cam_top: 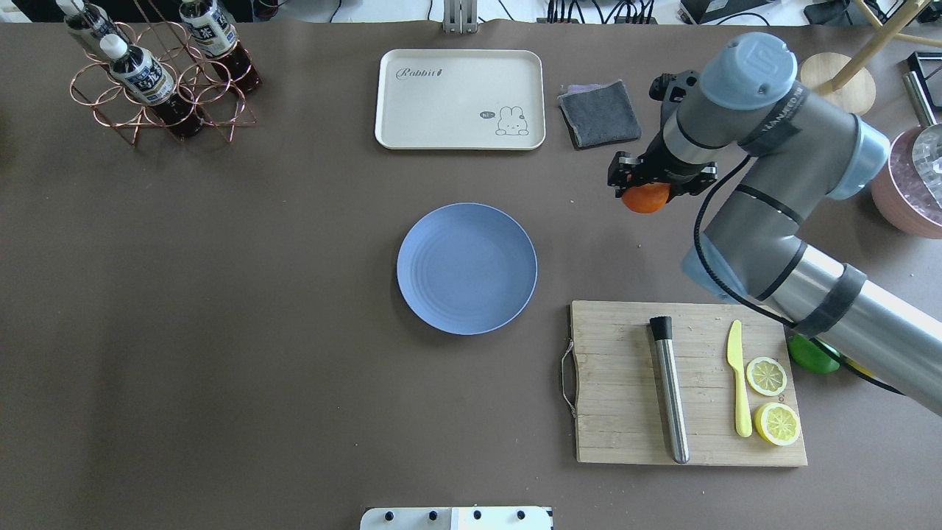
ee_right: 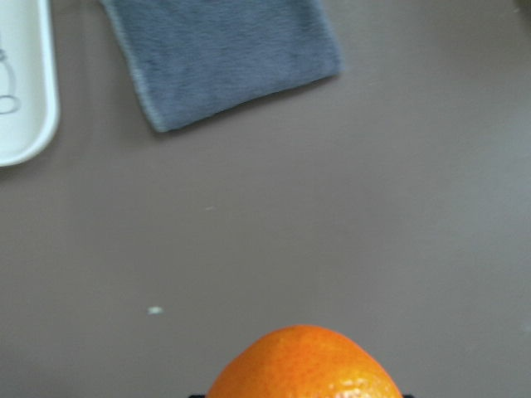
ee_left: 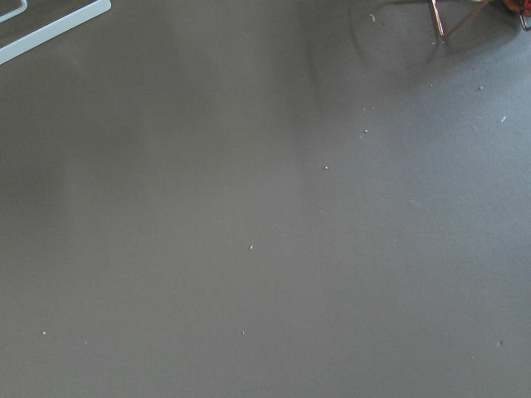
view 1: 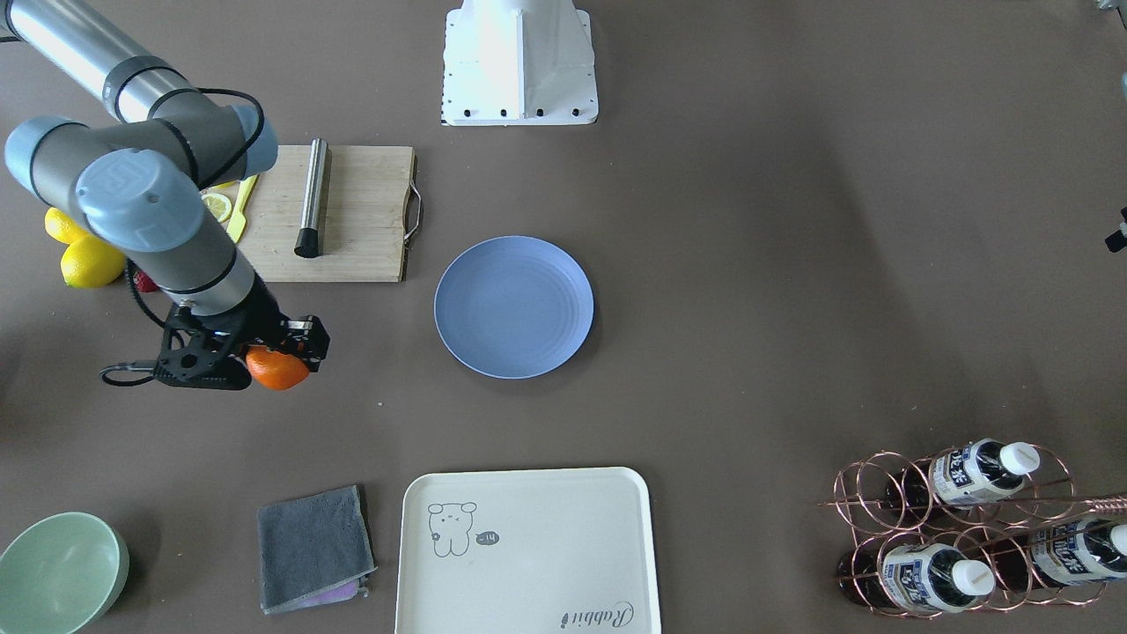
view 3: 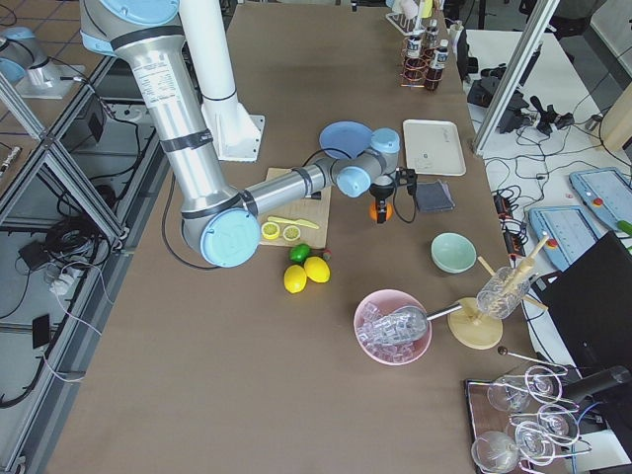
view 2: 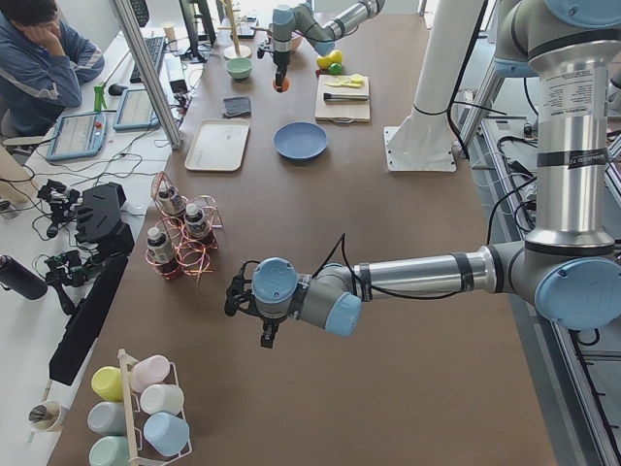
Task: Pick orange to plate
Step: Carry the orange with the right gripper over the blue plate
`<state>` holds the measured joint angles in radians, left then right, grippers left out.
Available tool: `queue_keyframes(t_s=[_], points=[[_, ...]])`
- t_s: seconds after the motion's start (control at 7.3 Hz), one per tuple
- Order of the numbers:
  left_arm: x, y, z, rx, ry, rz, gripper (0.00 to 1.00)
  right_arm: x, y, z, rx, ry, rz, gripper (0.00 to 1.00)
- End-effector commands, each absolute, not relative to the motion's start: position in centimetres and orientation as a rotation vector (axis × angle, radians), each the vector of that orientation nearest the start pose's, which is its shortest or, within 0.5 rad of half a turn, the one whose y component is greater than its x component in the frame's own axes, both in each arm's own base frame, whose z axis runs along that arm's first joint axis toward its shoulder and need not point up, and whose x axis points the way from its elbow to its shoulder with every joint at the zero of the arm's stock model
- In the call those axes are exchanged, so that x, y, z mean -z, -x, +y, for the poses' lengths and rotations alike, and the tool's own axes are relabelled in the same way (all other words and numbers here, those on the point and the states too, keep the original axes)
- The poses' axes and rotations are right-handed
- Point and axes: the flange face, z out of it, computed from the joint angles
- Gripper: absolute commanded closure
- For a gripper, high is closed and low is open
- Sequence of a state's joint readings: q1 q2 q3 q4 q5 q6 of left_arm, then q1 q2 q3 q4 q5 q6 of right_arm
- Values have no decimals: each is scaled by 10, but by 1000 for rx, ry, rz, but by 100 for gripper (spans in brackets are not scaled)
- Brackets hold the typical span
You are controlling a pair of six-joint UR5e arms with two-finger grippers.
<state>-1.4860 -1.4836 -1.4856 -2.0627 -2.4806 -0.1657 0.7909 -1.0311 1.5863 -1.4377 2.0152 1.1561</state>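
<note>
I will release the orange from my right gripper onto the middle of the light-blue plate [view 1: 513, 303].
The orange [cam_top: 646, 199] is a small bright fruit, and my right gripper [cam_top: 647, 193] is shut on it. In the overhead view they sit over bare table, to the right of the light-blue plate [cam_top: 466, 269] and a little farther back. The front-facing view shows the orange [view 1: 277, 368] left of the plate [view 1: 513, 306], with a wide gap between them. Only the top of the orange [ee_right: 303, 365] shows in the right wrist view, with brown table beyond it. My left gripper [view 2: 245, 313] shows in the exterior left view and barely at the right edge of the front-facing view, far from both, and I cannot tell its state.
A wooden cutting board [cam_top: 625, 412] carries a steel rod, a yellow knife and lemon slices. A lime [cam_top: 809, 355] and lemons [view 1: 88, 260] lie beside it. A grey cloth [cam_top: 600, 112] and cream tray [cam_top: 460, 99] lie beyond the gripper. Bottle rack [cam_top: 158, 70], green bowl [view 1: 57, 572].
</note>
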Motion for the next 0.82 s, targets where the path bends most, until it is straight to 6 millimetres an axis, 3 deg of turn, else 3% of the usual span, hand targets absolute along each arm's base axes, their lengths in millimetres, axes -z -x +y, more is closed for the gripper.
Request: queue_keyframes(t_s=[0.0,0.27,0.55,0.68], points=[[-691,16,-453,-54,-146,929,2,-229,508,-503,-314,10,-794,100],[-696,17,-444,-48,-134,929,2,-194,575,-449,-342,2,-795,100],[-697,17,-441,-47,-131,930,2,-183,635,-454,-370,7,-736,100],[-698,17,-439,-47,-129,930,2,-185,637,-453,-367,5,-734,100]])
